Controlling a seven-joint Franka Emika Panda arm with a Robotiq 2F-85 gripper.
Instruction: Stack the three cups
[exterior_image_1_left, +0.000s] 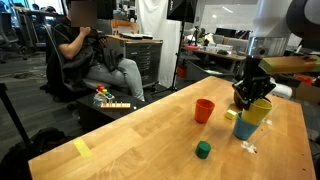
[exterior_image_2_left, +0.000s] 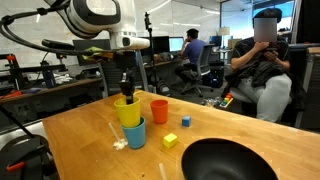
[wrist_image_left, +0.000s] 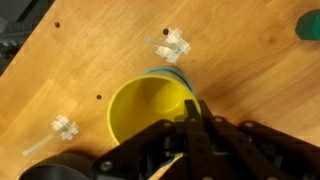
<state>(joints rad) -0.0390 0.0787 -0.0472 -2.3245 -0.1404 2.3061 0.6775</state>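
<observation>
Next, my gripper opens so the yellow cup, leaning high inside the light blue cup, can settle deeper, and then comes down and pinches its rim (exterior_image_2_left: 119, 101).
The yellow cup (exterior_image_1_left: 259, 110) (exterior_image_2_left: 128, 112) sits tilted with its lower part inside the light blue cup (exterior_image_1_left: 247, 129) (exterior_image_2_left: 135, 134). My gripper (exterior_image_1_left: 250, 93) (exterior_image_2_left: 125, 92) is above them, shut on the yellow cup's rim. In the wrist view the yellow cup (wrist_image_left: 145, 110) fills the middle, the blue cup's rim (wrist_image_left: 171, 73) peeks out behind it, and the fingers (wrist_image_left: 190, 125) pinch the cup's wall. The orange cup (exterior_image_1_left: 204, 110) (exterior_image_2_left: 159, 110) stands upright alone on the wooden table (exterior_image_1_left: 150, 135), a short way from the other two.
A green many-sided block (exterior_image_1_left: 203, 150) (wrist_image_left: 310, 27) and a small yellow cube (exterior_image_1_left: 229, 114) (exterior_image_2_left: 170, 141) lie on the table. A black bowl (exterior_image_2_left: 225, 160) sits at the near edge. Small clear plastic pieces (wrist_image_left: 172, 45) lie near the cups. A seated person (exterior_image_1_left: 95, 50) is beyond the table.
</observation>
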